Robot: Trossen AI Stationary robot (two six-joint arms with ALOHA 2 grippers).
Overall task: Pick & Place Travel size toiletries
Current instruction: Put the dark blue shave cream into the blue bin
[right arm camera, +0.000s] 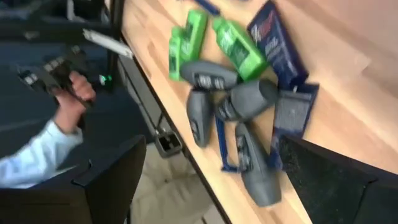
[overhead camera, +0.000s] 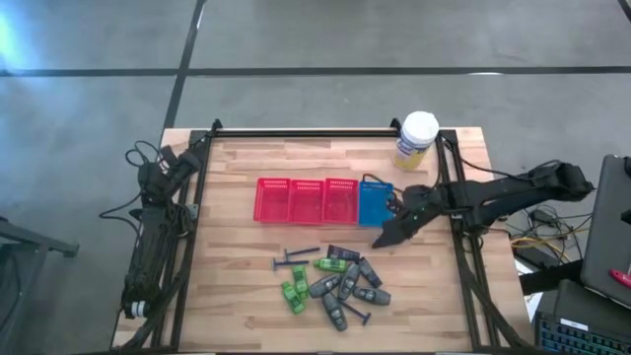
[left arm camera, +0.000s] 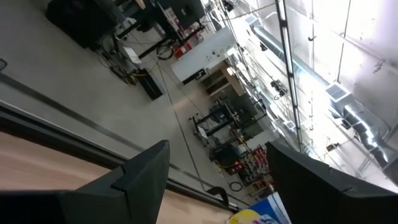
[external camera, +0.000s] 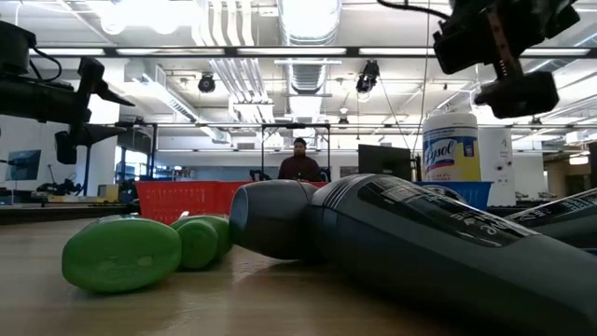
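Note:
I need to next use my right gripper to grab the end with the cap (overhead camera: 376, 283) (right arm camera: 276, 160) of the dark blue tube that lies farther from the green bottles, next to a dark grey bottle.
The toiletries lie in a loose pile (overhead camera: 333, 280) on the near middle of the table: bright green bottles (right arm camera: 236, 40), dark grey tapered tubes (right arm camera: 255, 168), thin blue-dark sticks (overhead camera: 296, 258) and flat dark blue squeeze tubes (right arm camera: 273, 37). The low view shows green bottles (external camera: 121, 252) and a grey tube (external camera: 420, 243) lying on their sides. My right gripper (overhead camera: 383, 237) hangs open above the table, between the blue basket and the pile, touching nothing. In its wrist view the right gripper (right arm camera: 217, 186) looks down on the pile. My left gripper (overhead camera: 182, 163) rests open at the far left corner.
A row of red mesh baskets (overhead camera: 306, 200) and one blue basket (overhead camera: 375, 204) stands mid-table, beyond the pile. A yellow canister with a white lid (overhead camera: 417, 138) stands at the far right corner. A person's hand (right arm camera: 68, 93) holds a device beyond the near edge.

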